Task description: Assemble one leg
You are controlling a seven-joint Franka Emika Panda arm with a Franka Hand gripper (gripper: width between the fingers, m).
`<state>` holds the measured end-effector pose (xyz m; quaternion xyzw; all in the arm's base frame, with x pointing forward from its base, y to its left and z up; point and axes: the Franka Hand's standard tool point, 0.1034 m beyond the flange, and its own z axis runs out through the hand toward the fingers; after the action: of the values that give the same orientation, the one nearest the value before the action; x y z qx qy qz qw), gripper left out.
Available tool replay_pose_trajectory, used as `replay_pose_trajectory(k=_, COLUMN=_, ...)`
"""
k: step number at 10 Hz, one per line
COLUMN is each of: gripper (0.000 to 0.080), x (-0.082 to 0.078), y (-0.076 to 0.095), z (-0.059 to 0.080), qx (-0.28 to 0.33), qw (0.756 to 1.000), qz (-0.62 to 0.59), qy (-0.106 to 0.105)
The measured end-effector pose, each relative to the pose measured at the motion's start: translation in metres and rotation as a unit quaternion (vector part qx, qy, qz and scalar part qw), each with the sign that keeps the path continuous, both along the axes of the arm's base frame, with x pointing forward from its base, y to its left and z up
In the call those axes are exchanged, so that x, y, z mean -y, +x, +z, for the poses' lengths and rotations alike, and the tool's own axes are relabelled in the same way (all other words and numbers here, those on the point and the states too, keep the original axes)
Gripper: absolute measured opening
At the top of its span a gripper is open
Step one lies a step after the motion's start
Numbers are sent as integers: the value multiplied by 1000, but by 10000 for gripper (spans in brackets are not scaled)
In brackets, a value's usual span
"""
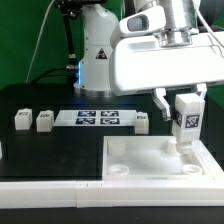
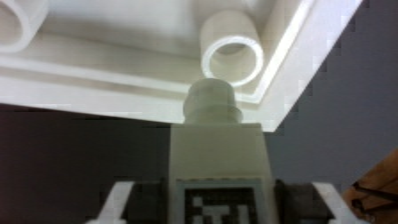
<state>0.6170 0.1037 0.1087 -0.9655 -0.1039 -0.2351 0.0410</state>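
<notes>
The robot's gripper should release the leg upright in the white panel's front corner socket (image 1: 192, 169) (image 2: 231, 58), just ahead of the leg's peg.
My gripper (image 1: 186, 112) is shut on a leg (image 1: 186, 120), a white post with a black-and-white tag, held upright above the right front corner of the large white rimmed panel (image 1: 130, 160). In the wrist view the leg (image 2: 221, 150) points its rounded peg toward a round corner socket (image 2: 233, 55) of the panel, with its tip close to the socket but apart from it. My fingers (image 2: 121, 205) flank the tagged end of the leg. Three other legs (image 1: 21, 120) (image 1: 44, 120) (image 1: 141, 122) lie on the black table.
The marker board (image 1: 96, 118) lies on the table behind the panel. The robot's white base (image 1: 100, 50) stands at the back. A second socket (image 2: 22, 30) shows at the edge of the wrist view.
</notes>
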Motion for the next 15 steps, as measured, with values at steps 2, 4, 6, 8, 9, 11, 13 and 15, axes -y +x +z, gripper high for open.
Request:
replay_pose_trajectory(k=2, gripper=290, x=0, y=-1, z=-4, qx=-2, qw=1000, qz=0, qy=0)
replay_pose_trajectory(k=4, gripper=290, x=-5, y=3, z=-12, qx=-5, qw=1000, qz=0, qy=2)
replay_pose_trajectory(k=6, gripper=290, x=-9, y=5, z=-26, qx=-10, qw=1000, qz=0, qy=5)
replay_pose_trajectory(k=8, gripper=290, x=-14, y=4, z=-38, qx=-12, qw=1000, qz=0, qy=6)
replay_pose_trajectory(k=9, gripper=290, x=-14, y=5, z=-40, qx=-9, qw=1000, qz=-1, qy=5)
replay_pose_trajectory(k=11, gripper=290, x=-14, y=5, z=-40, qx=-9, qw=1000, qz=0, qy=5)
replay_pose_trajectory(k=13, gripper=290, x=-13, y=5, z=-41, qx=6, qw=1000, qz=-3, qy=4)
replay_pose_trajectory(k=15, gripper=290, x=-11, y=6, z=-41, qx=30, qw=1000, qz=-6, qy=3)
